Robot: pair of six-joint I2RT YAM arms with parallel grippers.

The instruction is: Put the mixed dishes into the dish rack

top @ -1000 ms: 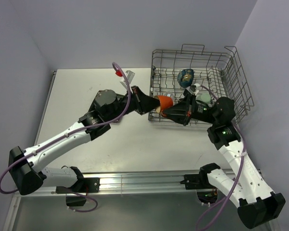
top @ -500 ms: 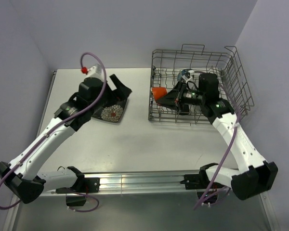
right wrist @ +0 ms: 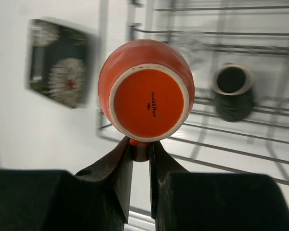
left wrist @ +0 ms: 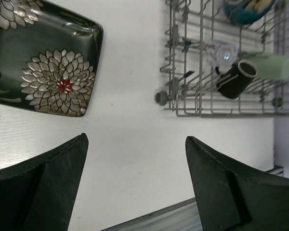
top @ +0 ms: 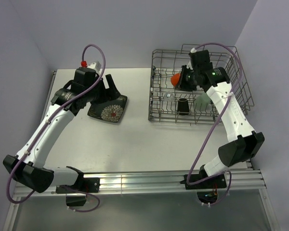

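I need to use my right gripper to let go of the small orange mug, setting it between the dark brown mug and the pale green cup [top: 191, 97] [right wrist: 266, 63]. The orange mug still hangs above the rack.
The small orange mug [right wrist: 147, 91] hangs above the dish rack [top: 238, 82], bottom toward the right wrist camera. My right gripper [right wrist: 140, 144] is shut on its handle, over the rack's back part [top: 180, 78]. Lying in the rack are the dark brown mug [top: 182, 106], the pale green cup [top: 202, 100], the clear glass [top: 169, 95] and the blue bowl [left wrist: 243, 9]. The dark flowered square plate [top: 110, 109] lies on the table left of the rack. Above the plate's far edge my left gripper [top: 113, 91] is open and holds nothing [left wrist: 136, 139].
The rack [left wrist: 183, 101] has tall wire sides and stands against the right wall at the table's back right. White tabletop [top: 130, 139] stretches between the plate and the rack and toward the metal rail along the near edge.
The left gripper let go of the orange mug, opened and swung left to the plate. The right gripper carried the mug by its handle down and back over the rack.
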